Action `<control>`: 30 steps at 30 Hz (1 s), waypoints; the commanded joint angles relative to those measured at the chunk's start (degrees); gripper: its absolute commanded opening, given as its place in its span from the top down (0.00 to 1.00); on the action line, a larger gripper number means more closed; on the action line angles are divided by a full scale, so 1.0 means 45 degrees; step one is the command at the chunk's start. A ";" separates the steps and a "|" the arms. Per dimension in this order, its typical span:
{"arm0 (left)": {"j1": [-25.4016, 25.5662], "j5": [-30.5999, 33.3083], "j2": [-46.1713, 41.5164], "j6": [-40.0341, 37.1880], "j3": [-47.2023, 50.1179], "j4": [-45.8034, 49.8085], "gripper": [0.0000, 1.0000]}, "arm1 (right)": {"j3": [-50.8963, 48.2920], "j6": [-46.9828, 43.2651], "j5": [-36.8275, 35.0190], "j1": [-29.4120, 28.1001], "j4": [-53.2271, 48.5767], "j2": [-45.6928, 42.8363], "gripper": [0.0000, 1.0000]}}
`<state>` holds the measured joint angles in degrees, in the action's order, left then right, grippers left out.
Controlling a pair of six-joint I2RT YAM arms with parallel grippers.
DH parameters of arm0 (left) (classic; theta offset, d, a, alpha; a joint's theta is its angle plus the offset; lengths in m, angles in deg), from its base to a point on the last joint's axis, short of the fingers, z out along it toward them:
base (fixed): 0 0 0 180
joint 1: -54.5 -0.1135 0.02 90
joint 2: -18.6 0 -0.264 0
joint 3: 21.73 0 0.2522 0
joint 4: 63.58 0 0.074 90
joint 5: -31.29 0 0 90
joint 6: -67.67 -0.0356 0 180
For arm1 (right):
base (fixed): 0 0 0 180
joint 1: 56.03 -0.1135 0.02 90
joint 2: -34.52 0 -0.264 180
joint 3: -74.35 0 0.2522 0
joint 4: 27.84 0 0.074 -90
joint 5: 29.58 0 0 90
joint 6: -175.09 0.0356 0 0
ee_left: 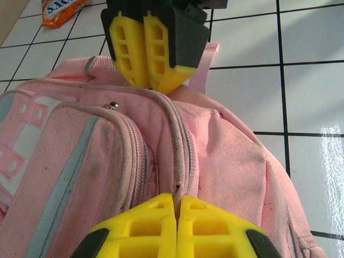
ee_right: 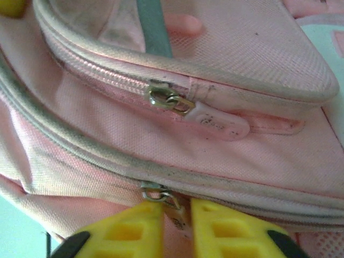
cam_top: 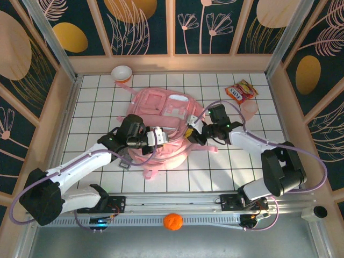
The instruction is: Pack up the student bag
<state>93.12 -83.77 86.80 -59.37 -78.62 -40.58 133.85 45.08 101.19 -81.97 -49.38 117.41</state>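
Note:
My right gripper needs to regrip the pull [ee_right: 177, 217], which is at an angle between its fingers, and draw it to the mesh pocket, as the zip slider sits short of there.
The student bag [cam_top: 161, 115], a large pink backpack, lies flat in the middle of the tiled table. My left gripper [cam_top: 163, 136] is at its near edge, and in the left wrist view it [ee_left: 178, 198] is shut on the bag's grey piping [ee_left: 174, 145] beside a zip. My right gripper [cam_top: 189, 132] meets the bag from the right. In the right wrist view it [ee_right: 177, 208] is shut on a pink zip pull [ee_right: 178, 210] hanging from a metal slider [ee_right: 157, 194]. A second zip pull [ee_right: 215, 121] lies on the pocket above. The right gripper [ee_left: 150, 85] faces the left wrist camera across the bag.
A snack packet [cam_top: 241, 91] lies at the back right and a small bowl [cam_top: 122, 73] at the back left. An orange ball [cam_top: 172, 221] sits on the rail in front of the arm bases. Wooden walls ring the table.

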 commanded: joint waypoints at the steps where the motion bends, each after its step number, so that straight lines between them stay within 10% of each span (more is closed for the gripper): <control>1: -0.0060 -0.0363 -0.0030 0.0060 -0.0278 -0.0652 1.00 | 0.0489 0.0124 0.0132 0.0285 -0.0279 -0.0092 0.96; 20: -0.0049 -0.0248 -0.0078 -0.0224 -0.0456 0.0060 1.00 | 0.1849 0.0673 -0.0723 0.1915 -0.1184 0.0694 1.00; 24: -0.0047 -0.0366 -0.0080 -0.0092 -0.0491 -0.0176 1.00 | 0.1271 -0.0515 -0.0001 0.1604 -0.1678 0.0028 0.72; 30: -0.0052 -0.0499 0.0039 0.0007 -0.0589 -0.0255 1.00 | 0.1198 -0.0646 0.0032 0.0909 -0.1916 0.0367 0.63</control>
<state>93.12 -83.44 86.98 -59.63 -78.69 -39.95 139.92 43.77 99.97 -76.11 -56.11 119.05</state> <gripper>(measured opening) 0.044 0.367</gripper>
